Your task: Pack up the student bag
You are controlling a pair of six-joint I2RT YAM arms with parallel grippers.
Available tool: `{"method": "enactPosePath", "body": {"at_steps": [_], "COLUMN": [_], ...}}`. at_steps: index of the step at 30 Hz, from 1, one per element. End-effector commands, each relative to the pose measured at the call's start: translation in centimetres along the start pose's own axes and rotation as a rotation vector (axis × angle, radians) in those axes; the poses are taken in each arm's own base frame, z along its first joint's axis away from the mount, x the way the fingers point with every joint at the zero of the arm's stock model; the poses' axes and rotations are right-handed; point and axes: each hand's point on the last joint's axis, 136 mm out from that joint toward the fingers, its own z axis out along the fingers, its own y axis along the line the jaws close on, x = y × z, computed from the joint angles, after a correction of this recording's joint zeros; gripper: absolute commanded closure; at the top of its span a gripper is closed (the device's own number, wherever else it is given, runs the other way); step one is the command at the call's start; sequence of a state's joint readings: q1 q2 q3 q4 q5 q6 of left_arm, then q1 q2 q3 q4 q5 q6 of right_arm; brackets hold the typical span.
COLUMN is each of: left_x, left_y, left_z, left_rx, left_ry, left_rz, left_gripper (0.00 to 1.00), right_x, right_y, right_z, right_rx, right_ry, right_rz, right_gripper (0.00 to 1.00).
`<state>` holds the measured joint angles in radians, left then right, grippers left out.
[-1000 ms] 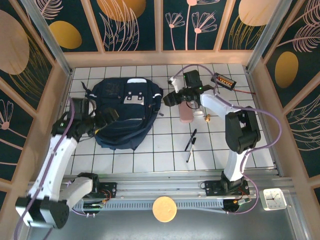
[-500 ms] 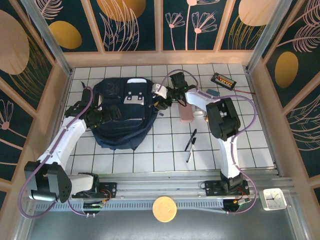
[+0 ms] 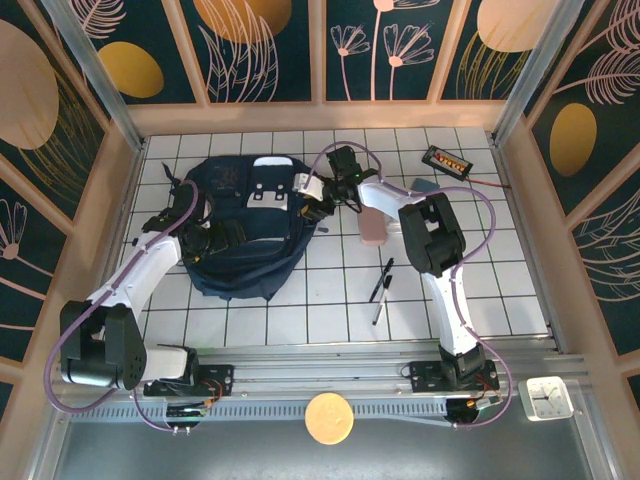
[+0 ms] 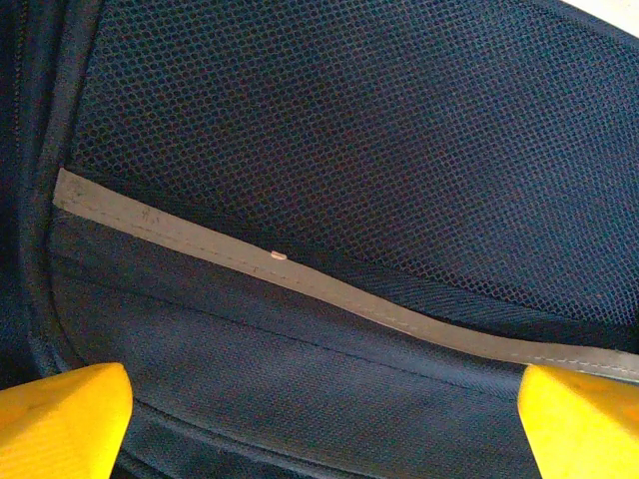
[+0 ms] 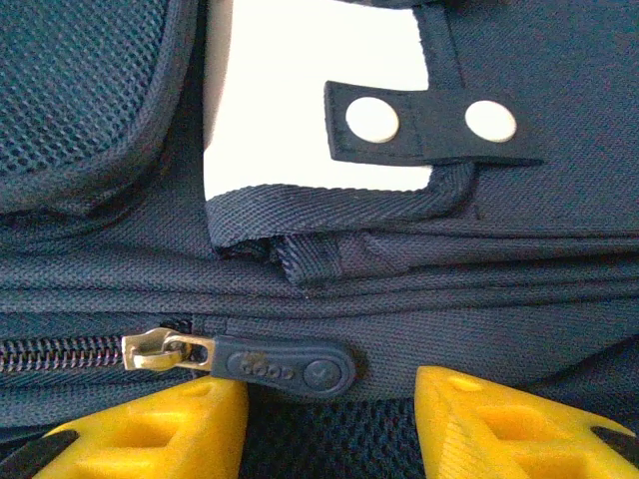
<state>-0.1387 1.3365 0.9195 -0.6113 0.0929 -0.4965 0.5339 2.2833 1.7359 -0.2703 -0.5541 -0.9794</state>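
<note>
I will pinch the zipper pull's rounded end (image 5: 327, 374) before I pull the zipper along, as the pull lies flat against the bag ahead of my right gripper's open fingers.
The student bag (image 3: 250, 250) is a navy backpack lying flat on the tiled table, left of centre. My left gripper (image 3: 218, 236) rests on its left side. In the left wrist view the yellow fingertips (image 4: 60, 419) stand wide apart over navy mesh and a grey trim stripe (image 4: 300, 279), holding nothing. My right gripper (image 3: 312, 192) is at the bag's upper right edge. In the right wrist view it (image 5: 329, 429) is open just below the zipper, with the navy zipper pull (image 5: 285, 367) lying across the gap, close to the left finger and not clamped.
To the right of the bag lie a pink flat item (image 3: 372, 228) and two pens (image 3: 380, 285). A black device with orange marks (image 3: 447, 160) sits at the back right. Wooden walls enclose the table on three sides.
My right gripper has swung left from above the pink item to the bag's upper right edge. My left gripper has moved right onto the bag's left side.
</note>
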Motion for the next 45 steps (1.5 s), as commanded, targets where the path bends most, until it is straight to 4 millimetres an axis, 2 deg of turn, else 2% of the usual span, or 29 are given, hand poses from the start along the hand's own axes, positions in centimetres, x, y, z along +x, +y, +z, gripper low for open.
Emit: {"method": "enactPosePath", "body": {"at_steps": [1,4,9,11,14,16,20,24,29,33,37,41,45], "left_x": [-0.2,0.0,0.1,0.1,0.2,0.4,0.6,1.0,1.3,1.4,1.7,1.8,1.2], "left_y": [-0.3,-0.2,-0.1,-0.1,0.2,0.4,0.6,0.7,0.9,1.1,1.3,1.4,1.2], "left_z": [0.3,0.5,0.4,0.3,0.3,0.4,0.6,0.9,0.9,0.8,1.0,1.0,0.4], "left_rx": [0.015,0.017,0.014,0.013,0.002,-0.007,-0.009,-0.006,-0.011,-0.017,-0.019,-0.025,-0.023], "left_ry": [-0.015,-0.010,-0.014,-0.014,-0.015,-0.012,-0.008,-0.003,-0.005,-0.004,0.001,0.000,-0.013], "left_rz": [0.030,0.029,0.030,0.032,0.036,0.039,0.037,0.027,0.024,0.024,0.023,0.025,0.039], "left_gripper": [0.01,0.01,0.01,0.01,0.01,0.01,0.01,0.01,0.01,0.01,0.01,0.01,0.01], "right_x": [2.7,3.5,3.9,4.2,4.9,4.8,3.6,2.4,2.5,3.5,4.0,3.9,3.5], "right_y": [3.7,4.4,5.3,5.6,5.6,5.1,3.5,2.5,3.7,5.5,6.2,6.4,6.6], "right_z": [2.0,2.0,1.6,1.1,0.4,-0.5,-1.7,-1.2,0.2,0.9,1.4,1.3,0.7], "right_rx": [-0.110,-0.126,-0.137,-0.131,-0.093,-0.043,0.055,0.055,-0.033,-0.082,-0.098,-0.089,-0.070], "right_ry": [0.115,0.147,0.186,0.200,0.228,0.218,0.179,0.155,0.142,0.156,0.165,0.169,0.169], "right_rz": [-0.001,0.002,-0.023,-0.029,-0.058,-0.082,-0.140,-0.171,-0.135,-0.108,-0.079,-0.085,-0.091], "right_gripper": [0.53,0.68,0.69,0.66,0.48,0.41,0.37,0.37,0.39,0.46,0.63,0.88,0.99]}}
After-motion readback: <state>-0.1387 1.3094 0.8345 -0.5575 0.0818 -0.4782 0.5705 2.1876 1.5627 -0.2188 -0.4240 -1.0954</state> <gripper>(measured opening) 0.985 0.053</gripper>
